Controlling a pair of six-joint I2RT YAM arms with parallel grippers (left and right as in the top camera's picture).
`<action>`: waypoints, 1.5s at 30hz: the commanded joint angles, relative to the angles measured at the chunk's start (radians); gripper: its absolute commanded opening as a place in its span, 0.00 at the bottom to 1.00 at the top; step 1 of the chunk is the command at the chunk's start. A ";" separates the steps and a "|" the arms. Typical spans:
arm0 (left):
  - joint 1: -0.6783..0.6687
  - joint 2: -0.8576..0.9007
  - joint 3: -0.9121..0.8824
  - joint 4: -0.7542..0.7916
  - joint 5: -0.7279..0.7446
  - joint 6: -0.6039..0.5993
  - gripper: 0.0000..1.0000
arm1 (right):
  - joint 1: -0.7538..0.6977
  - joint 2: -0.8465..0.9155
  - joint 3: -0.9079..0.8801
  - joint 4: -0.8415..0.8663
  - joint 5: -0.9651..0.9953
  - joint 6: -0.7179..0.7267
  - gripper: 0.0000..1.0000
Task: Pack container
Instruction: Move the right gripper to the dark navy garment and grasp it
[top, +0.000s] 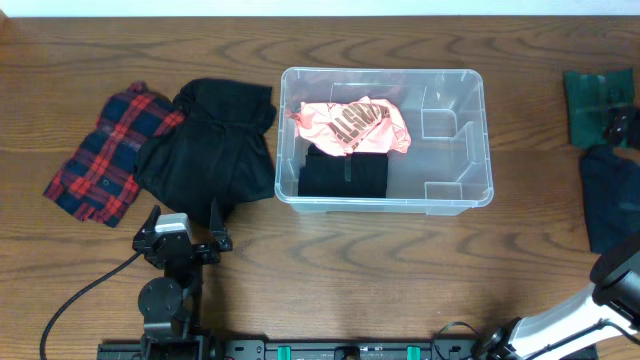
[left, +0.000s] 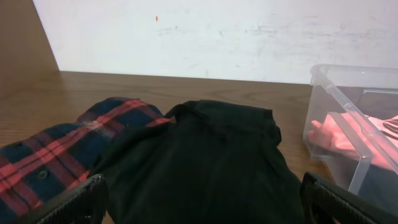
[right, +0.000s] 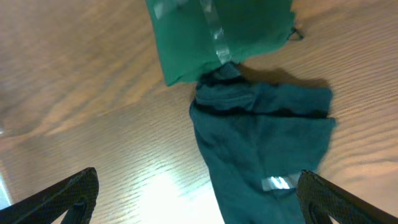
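I should next use my right gripper to grab the dark teal garment midway along its side (top: 630, 194) (right: 278, 179) that faces away from the clear plastic container.
The clear plastic container (top: 450, 110) stands at the table's middle and holds a pink printed garment (top: 352, 125) over a folded black one (top: 345, 173). Its corner also shows in the left wrist view (left: 336, 99). Left of it lie a black garment (top: 210, 145) and a red plaid shirt (top: 115, 150). My left gripper (top: 183, 222) is open and empty just in front of the black garment (left: 205, 155). My right gripper (right: 196, 193) is open and empty above a dark teal garment (right: 261, 137) at the far right.
A green garment (top: 598, 100) lies at the far right edge, touching the teal garment (top: 612, 195), and it also shows in the right wrist view (right: 217, 31). My right arm (top: 618, 275) comes in from the lower right corner. A black cable (top: 80, 295) runs along the front left.
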 joint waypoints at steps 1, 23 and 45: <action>0.005 -0.007 -0.030 -0.020 -0.005 -0.005 0.98 | -0.022 0.012 -0.074 0.060 0.011 0.028 0.99; 0.005 -0.006 -0.030 -0.020 -0.005 -0.005 0.98 | -0.208 0.012 -0.418 0.364 -0.153 0.140 0.99; 0.005 -0.007 -0.030 -0.020 -0.005 -0.005 0.98 | -0.055 -0.042 -0.422 0.183 -0.297 0.213 0.99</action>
